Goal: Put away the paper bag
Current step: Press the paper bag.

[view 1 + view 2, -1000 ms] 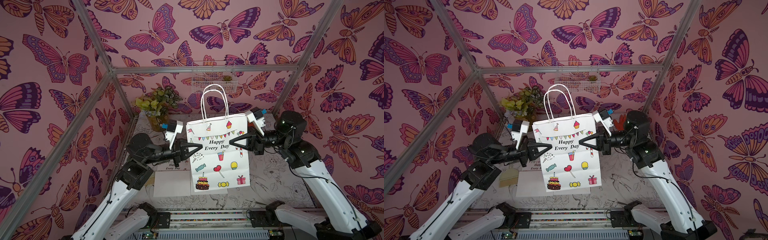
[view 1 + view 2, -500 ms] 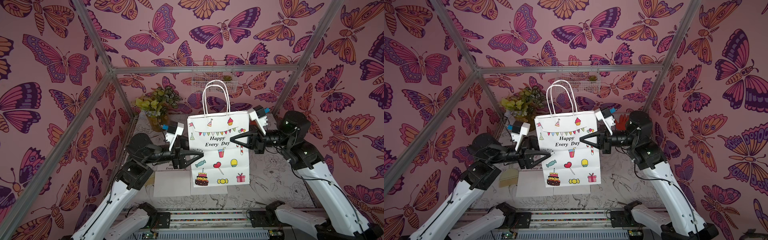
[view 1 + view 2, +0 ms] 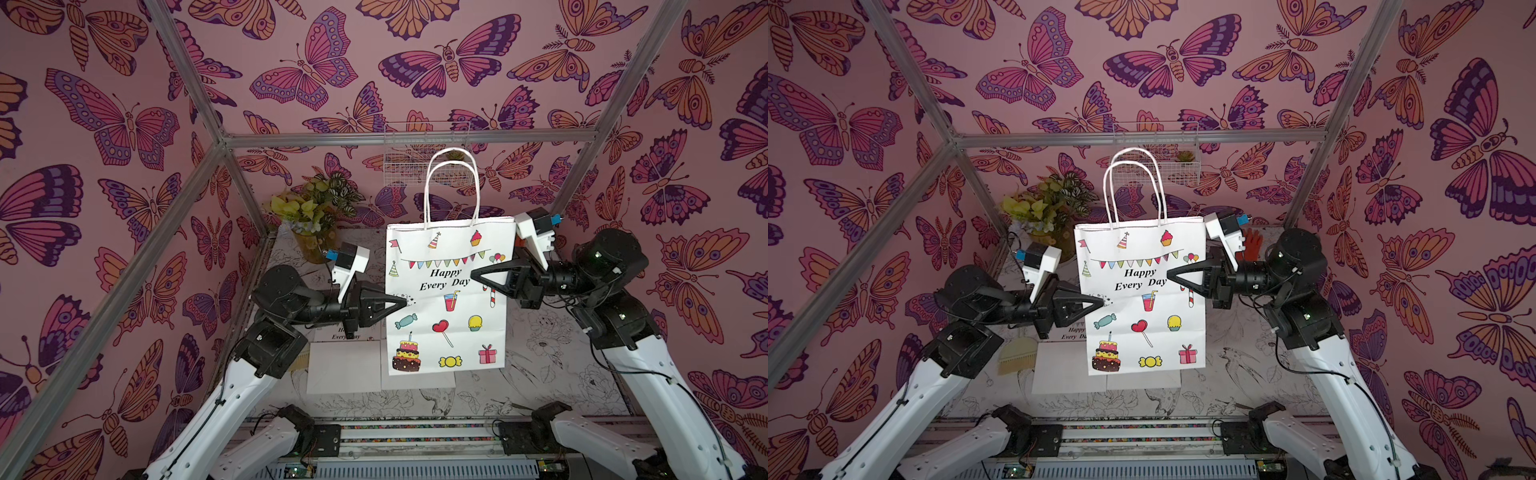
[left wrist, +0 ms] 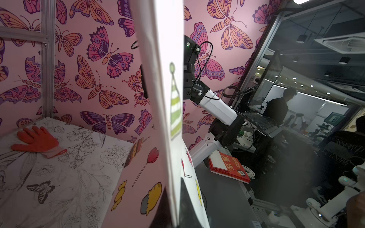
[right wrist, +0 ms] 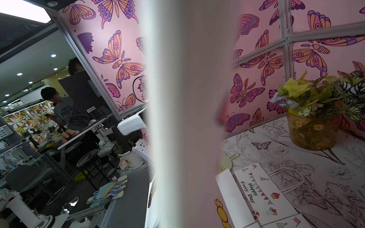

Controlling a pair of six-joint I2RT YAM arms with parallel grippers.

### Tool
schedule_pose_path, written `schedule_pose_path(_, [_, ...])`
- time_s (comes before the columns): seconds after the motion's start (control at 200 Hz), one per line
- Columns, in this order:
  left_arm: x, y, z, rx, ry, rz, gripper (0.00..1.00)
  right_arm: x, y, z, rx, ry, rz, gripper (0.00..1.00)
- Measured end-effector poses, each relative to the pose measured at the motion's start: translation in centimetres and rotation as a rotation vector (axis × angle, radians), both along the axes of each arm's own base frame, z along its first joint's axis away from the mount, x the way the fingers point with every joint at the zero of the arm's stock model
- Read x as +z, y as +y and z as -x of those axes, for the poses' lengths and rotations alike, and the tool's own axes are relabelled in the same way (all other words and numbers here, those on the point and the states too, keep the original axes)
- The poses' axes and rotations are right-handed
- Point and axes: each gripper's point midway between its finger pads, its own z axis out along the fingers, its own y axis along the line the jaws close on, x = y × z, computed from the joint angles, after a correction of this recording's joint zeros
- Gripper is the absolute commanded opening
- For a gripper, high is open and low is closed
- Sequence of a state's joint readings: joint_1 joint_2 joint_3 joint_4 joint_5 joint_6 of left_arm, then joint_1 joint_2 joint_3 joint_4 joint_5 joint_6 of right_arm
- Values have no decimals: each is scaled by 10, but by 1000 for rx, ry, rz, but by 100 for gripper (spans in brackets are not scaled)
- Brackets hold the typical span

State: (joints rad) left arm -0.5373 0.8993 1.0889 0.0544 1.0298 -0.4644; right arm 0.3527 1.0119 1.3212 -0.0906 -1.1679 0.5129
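Observation:
Next, I open my right gripper, which holds the paper bag beside "Day" higher than my left gripper, and take the bag's side lower (image 3: 504, 315), near the middle crease.
The white paper bag (image 3: 446, 307) (image 3: 1142, 307), printed "Happy Every Day", hangs upright in the air above the table, handles up. My left gripper (image 3: 405, 300) (image 3: 1102, 301) is shut on the bag's left edge about halfway down. In the left wrist view its dark fingers (image 4: 166, 205) pinch that edge of the bag (image 4: 144, 167). My right gripper (image 3: 473, 274) (image 3: 1169, 274) is shut on the bag's right side, a little higher. In the right wrist view the blurred bag (image 5: 187, 118) fills the middle and hides the fingers.
Flat paper bags (image 3: 345, 365) (image 5: 262, 195) lie on the table under the held one. A potted plant (image 3: 311, 245) stands at the back left. A wire basket (image 3: 424, 166) hangs on the back wall. An orange glove (image 3: 1252, 245) and a yellow brush (image 3: 1017, 355) lie nearby.
My left gripper opened, then shut again on the bag's left edge slightly lower. The bag shifted right and now hangs straighter. The right gripper kept its grip.

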Motion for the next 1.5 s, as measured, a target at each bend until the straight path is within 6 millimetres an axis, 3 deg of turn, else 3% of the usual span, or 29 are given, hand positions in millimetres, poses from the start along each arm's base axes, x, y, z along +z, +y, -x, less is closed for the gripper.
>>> schedule_pose_path(0.105, [-1,0,-1,4,3,-2,0,-2,0,-2,2,9,3,5])
schedule_pose_path(0.18, [-1,0,-2,8,6,-3,0,-3,1,-3,8,12,7,19])
schedule_pose_path(0.265, [-2,0,-5,21,14,-5,0,-5,1,-2,22,8,12,48])
schedule_pose_path(0.315, [-2,0,-6,33,18,-6,0,-6,1,0,36,2,15,56])
schedule_pose_path(0.676, [3,8,-17,132,15,13,0,-12,1,13,116,-16,31,62])
schedule_pose_path(0.811, [5,11,-18,152,9,20,0,-14,2,13,116,-13,36,56])
schedule_pose_path(1.081, [7,12,-16,154,3,24,0,-18,4,4,101,11,43,4])
schedule_pose_path(1.257, [7,12,-16,154,3,25,0,-19,4,2,88,18,44,0])
schedule_pose_path(1.322, [7,12,-15,149,4,25,11,-19,4,1,84,19,44,0])
schedule_pose_path(1.437, [8,12,-11,127,-4,25,43,-19,5,-1,72,26,44,0])
schedule_pose_path(1.502, [7,12,-9,111,-2,22,54,-19,4,-2,62,30,43,0])
